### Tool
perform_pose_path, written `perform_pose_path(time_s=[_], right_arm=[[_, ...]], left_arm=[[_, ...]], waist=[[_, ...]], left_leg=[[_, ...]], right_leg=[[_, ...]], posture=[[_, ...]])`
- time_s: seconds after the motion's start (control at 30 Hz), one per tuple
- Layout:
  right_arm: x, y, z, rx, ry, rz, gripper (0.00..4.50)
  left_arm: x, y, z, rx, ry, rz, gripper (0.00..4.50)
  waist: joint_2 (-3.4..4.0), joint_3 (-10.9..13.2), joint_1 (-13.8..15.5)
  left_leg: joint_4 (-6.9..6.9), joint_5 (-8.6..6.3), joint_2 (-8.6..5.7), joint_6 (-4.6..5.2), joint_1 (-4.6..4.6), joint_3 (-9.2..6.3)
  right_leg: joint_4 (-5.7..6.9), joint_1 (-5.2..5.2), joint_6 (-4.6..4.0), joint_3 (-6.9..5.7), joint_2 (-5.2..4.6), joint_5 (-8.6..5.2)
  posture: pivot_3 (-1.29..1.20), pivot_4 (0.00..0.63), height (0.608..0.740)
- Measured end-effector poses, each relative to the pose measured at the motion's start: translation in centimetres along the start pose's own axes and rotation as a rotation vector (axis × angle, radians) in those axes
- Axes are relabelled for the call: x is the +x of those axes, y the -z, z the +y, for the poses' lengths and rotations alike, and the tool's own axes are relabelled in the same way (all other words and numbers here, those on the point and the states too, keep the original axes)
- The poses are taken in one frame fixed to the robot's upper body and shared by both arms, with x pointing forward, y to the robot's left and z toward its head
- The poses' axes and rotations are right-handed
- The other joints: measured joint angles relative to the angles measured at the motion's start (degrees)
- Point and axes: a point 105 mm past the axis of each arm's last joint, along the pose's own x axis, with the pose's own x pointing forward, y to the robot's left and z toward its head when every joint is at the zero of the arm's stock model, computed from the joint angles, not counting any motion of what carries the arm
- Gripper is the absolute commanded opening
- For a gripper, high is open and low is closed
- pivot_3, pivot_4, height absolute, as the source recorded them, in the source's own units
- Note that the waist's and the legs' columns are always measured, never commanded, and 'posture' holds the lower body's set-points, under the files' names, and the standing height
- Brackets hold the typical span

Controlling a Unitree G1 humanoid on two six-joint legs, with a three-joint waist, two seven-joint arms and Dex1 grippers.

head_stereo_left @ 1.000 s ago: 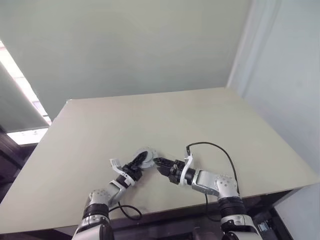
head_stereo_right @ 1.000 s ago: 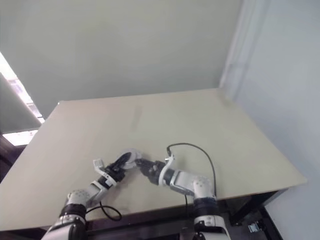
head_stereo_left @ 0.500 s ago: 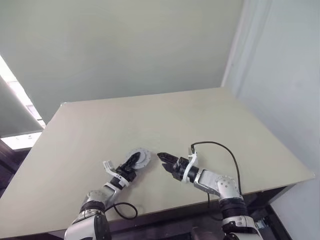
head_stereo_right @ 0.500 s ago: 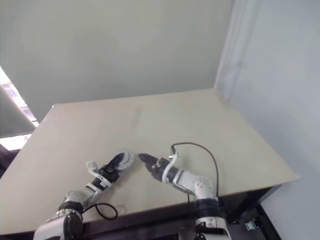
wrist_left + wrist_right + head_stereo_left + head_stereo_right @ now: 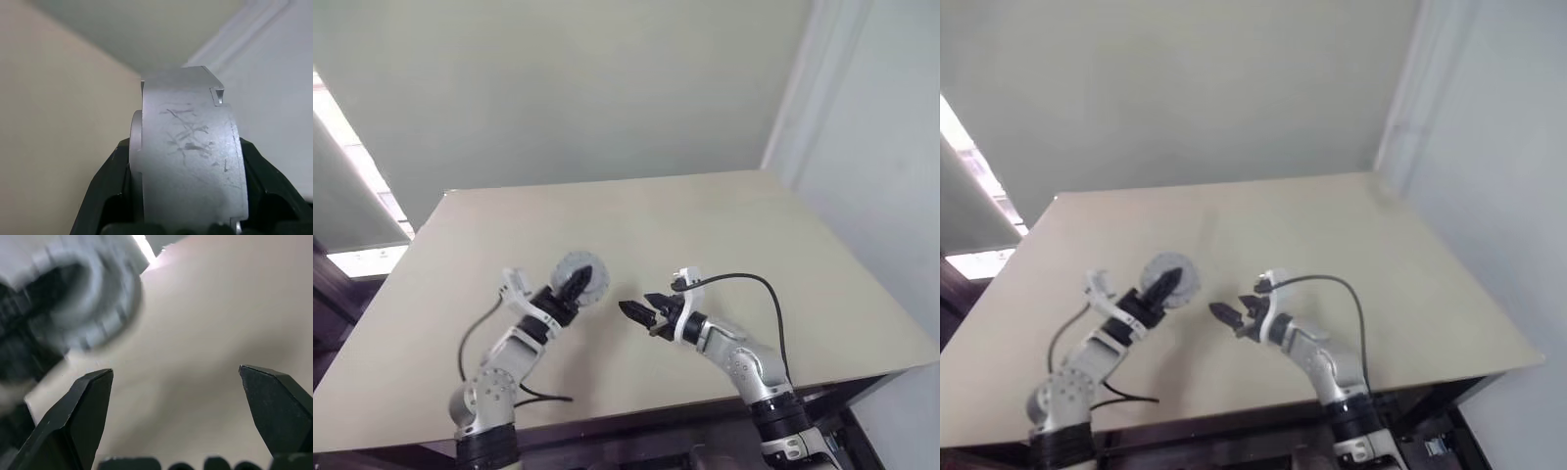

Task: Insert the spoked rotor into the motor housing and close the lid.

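My left gripper is going to put the motor housing down on the beige table (image 5: 515, 305), on the left part of the tabletop.
My left gripper (image 5: 574, 284) is shut on the motor housing (image 5: 590, 270), a thick round silver puck (image 5: 188, 166) held up above the beige table (image 5: 705, 225). The puck's flat grey face with a ribbed rim (image 5: 1170, 266) looks like the lid; black fingers (image 5: 105, 196) clamp its sides. My right gripper (image 5: 636, 311) hovers a short way to the right of the puck, open and empty, its fingers (image 5: 83, 416) spread wide and pointing toward the housing (image 5: 105, 298). The spoked rotor is hidden.
Black cables loop from each wrist, one near the right arm (image 5: 744, 284) and one near the left arm (image 5: 475, 338). The table's front edge (image 5: 656, 411) runs just below both arms. A pale wall (image 5: 607, 88) stands behind the table.
The left gripper has lifted the puck off the table and carried it up and left. The right gripper has opened wide, rolled, and now stands apart from the puck. The camera shifted.
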Motion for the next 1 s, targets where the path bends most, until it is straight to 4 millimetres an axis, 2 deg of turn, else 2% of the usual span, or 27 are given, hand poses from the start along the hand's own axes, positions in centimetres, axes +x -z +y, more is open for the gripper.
perform_pose_path(time_s=[0.23, 0.3, 0.47, 0.53, 0.8, 1.0], right_arm=[[-0.3, -0.3, -0.3, -0.179, 0.023, -0.017, 4.5], [-0.5, -0.5, -0.6, -0.217, 0.037, -0.023, 4.5], [-1.0, -0.6, -1.4, -0.268, 0.071, -0.021, 4.5], [-1.2, -0.6, -1.6, -0.269, 0.079, -0.018, 4.5], [-2.1, -0.4, -2.2, -0.276, 0.112, -0.016, 4.5], [-2.2, -0.6, -2.3, -0.293, 0.121, -0.018, 4.5]], left_arm=[[-0.6, -0.8, 2.8, 0.142, -0.174, 0.032, 2.05], [-0.9, -0.8, 4.3, 0.188, -0.237, 0.051, 2.05], [-2.1, 0.3, 8.1, 0.218, -0.392, 0.082, 2.05], [-2.4, 0.7, 9.0, 0.211, -0.424, 0.089, 2.05], [-2.1, 0.8, 12.3, 0.159, -0.516, 0.025, 2.05], [-1.1, 1.0, 13.2, 0.13, -0.535, 0.006, 2.05]], waist=[[-0.19, 0.1, -0.1], [-0.19, 0.1, -0.1], [-0.33, 0.0, 0.1], [-0.41, 0.0, 0.3], [-0.53, 0.0, 1.3], [-0.58, 0.0, 1.2]], left_leg=[[0.11, 0.01, 0.04, 0.0, 0.01, -0.02], [0.09, 0.01, 0.03, 0.0, 0.01, -0.01], [0.08, 0.01, 0.02, 0.0, 0.0, -0.03], [0.11, 0.01, 0.02, 0.0, 0.0, -0.03], [0.2, 0.02, 0.02, 0.01, 0.01, -0.03], [0.17, 0.02, 0.0, 0.01, 0.01, -0.02]], right_leg=[[0.04, 0.03, -0.01, 0.0, 0.09, 0.0], [0.04, 0.03, -0.02, 0.01, 0.09, 0.01], [0.02, 0.02, -0.03, 0.0, 0.07, 0.01], [0.03, 0.02, -0.04, -0.01, 0.07, 0.02], [0.05, 0.08, -0.07, -0.06, 0.07, 0.04], [0.03, 0.1, -0.07, -0.02, 0.06, 0.05]], posture=[[0.0, 0.0, 0.74], [0.0, 0.0, 0.74], [0.0, 0.0, 0.74], [0.0, 0.0, 0.74], [0.0, 0.0, 0.74], [0.0, 0.0, 0.74]])
